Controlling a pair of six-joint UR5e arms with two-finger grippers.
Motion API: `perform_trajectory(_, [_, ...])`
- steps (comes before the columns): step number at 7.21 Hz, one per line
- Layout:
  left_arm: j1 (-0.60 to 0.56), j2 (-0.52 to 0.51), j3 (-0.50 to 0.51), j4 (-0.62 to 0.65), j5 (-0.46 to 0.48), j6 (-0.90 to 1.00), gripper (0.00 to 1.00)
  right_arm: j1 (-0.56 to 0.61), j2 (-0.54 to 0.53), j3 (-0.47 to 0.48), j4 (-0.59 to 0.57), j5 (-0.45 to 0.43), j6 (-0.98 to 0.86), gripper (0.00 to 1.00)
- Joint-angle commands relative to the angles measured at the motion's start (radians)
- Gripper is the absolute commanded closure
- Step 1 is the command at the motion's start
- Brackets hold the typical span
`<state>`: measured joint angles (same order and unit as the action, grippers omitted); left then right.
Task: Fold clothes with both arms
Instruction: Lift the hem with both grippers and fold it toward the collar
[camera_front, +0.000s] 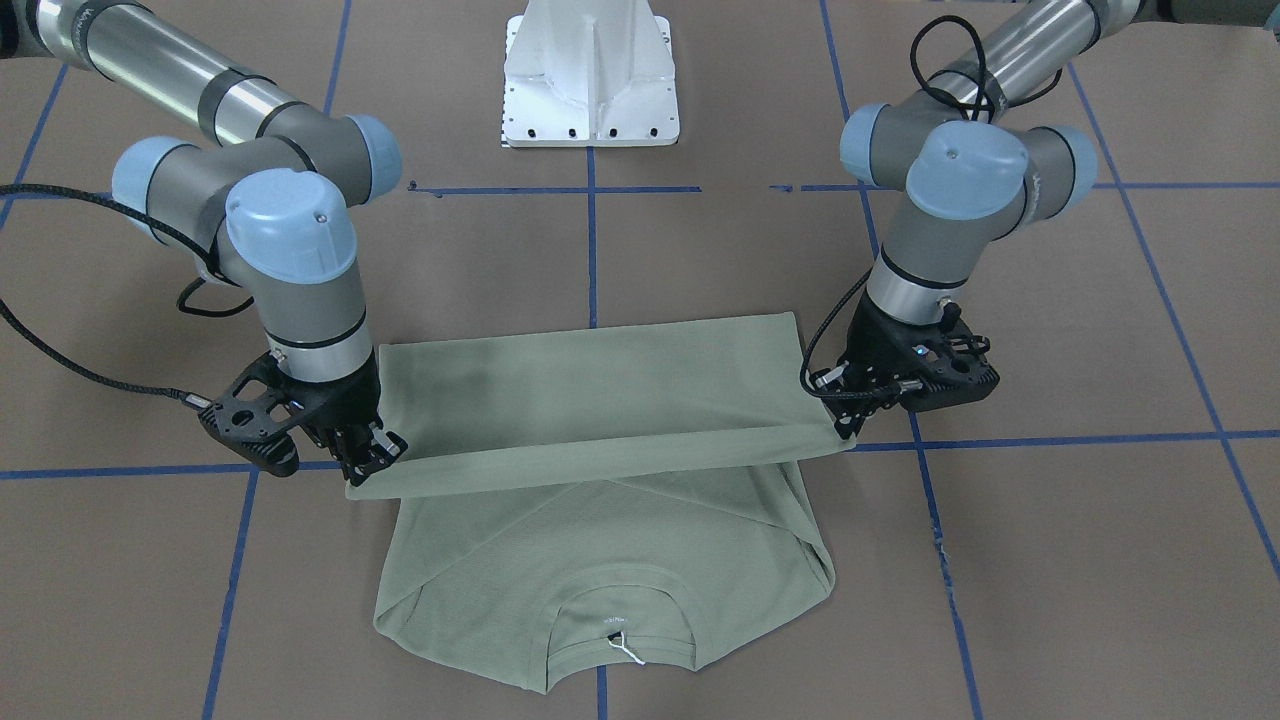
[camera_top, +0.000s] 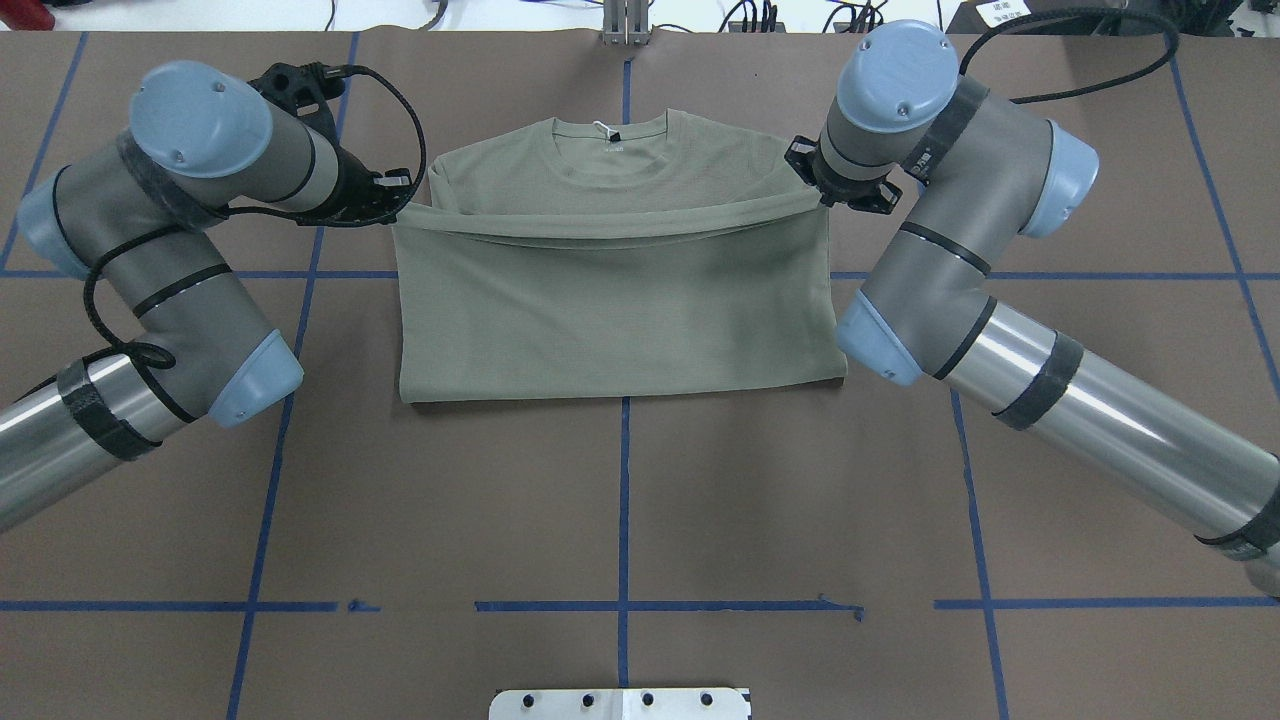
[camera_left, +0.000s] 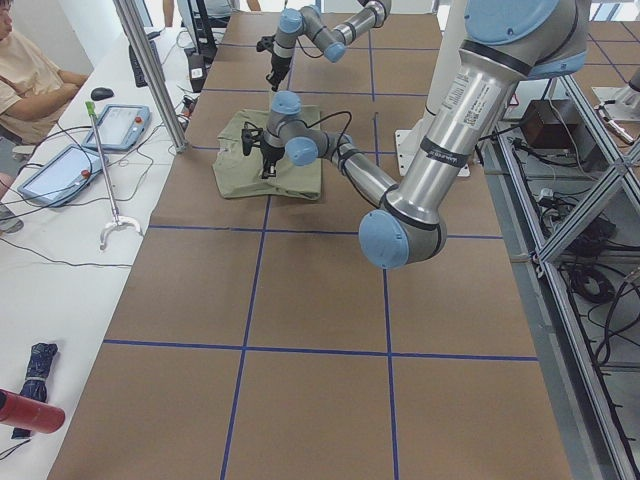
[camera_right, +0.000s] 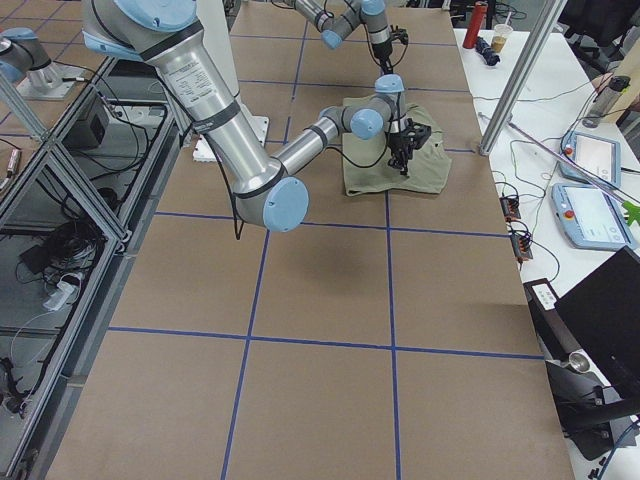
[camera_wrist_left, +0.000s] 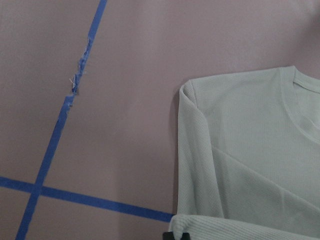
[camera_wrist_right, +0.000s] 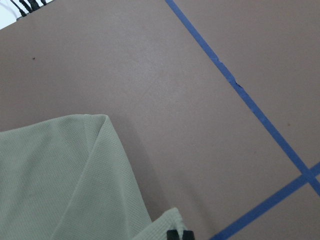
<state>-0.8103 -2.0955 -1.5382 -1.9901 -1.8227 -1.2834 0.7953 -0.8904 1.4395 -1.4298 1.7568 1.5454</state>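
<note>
Next, my left gripper lets go of the shirt's hem corner on the shirt's side edge (camera_front: 827, 532) (camera_wrist_left: 182, 136), just short of the shoulder of the shirt.
The sage-green shirt (camera_front: 600, 390) lies on the brown table with its collar (camera_front: 620, 610) at the far side from the robot. Its near half is doubled over, and the hem edge is held raised across the chest (camera_top: 620, 225). My left gripper (camera_front: 845, 425) (camera_top: 400, 200) is shut on one hem corner. My right gripper (camera_front: 375, 455) (camera_top: 815, 190) is shut on the other corner. The left wrist view shows a shoulder and the collar (camera_wrist_left: 300, 100) below the held hem. The right wrist view shows a folded shoulder (camera_wrist_right: 60, 175).
The white pedestal (camera_front: 590, 80) stands at the robot's side of the table. Blue tape lines (camera_top: 622, 500) cross the brown surface. An operator (camera_left: 30, 80) and tablets (camera_left: 115, 125) are at a side bench beyond the far table edge.
</note>
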Motion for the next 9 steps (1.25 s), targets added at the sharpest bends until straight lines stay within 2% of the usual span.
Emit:
perform_trajectory(1, [-0.004, -0.029, 0.114, -0.106, 0.055, -0.004, 1.0, 0.019, 0.057, -0.129, 0.069, 0.001, -0.008, 1.0])
perform_trajectory(3, [-0.006, -0.046, 0.229, -0.25, 0.06, -0.005, 1.0, 0.018, 0.111, -0.218, 0.074, -0.002, -0.01, 1.0])
perform_trajectory(4, [-0.006, -0.049, 0.251, -0.284, 0.078, -0.005, 1.0, 0.018, 0.111, -0.256, 0.147, -0.005, -0.01, 1.0])
perform_trajectory(5, [-0.006, -0.066, 0.251, -0.277, 0.079, -0.008, 0.94, 0.019, 0.111, -0.278, 0.175, -0.005, -0.01, 1.0])
perform_trajectory(8, [-0.015, -0.081, 0.257, -0.273, 0.079, -0.005, 0.93, 0.028, 0.111, -0.29, 0.178, -0.005, -0.021, 1.0])
perform_trajectory(9, [-0.021, -0.083, 0.268, -0.274, 0.08, -0.004, 0.83, 0.028, 0.111, -0.295, 0.178, -0.005, -0.021, 1.0])
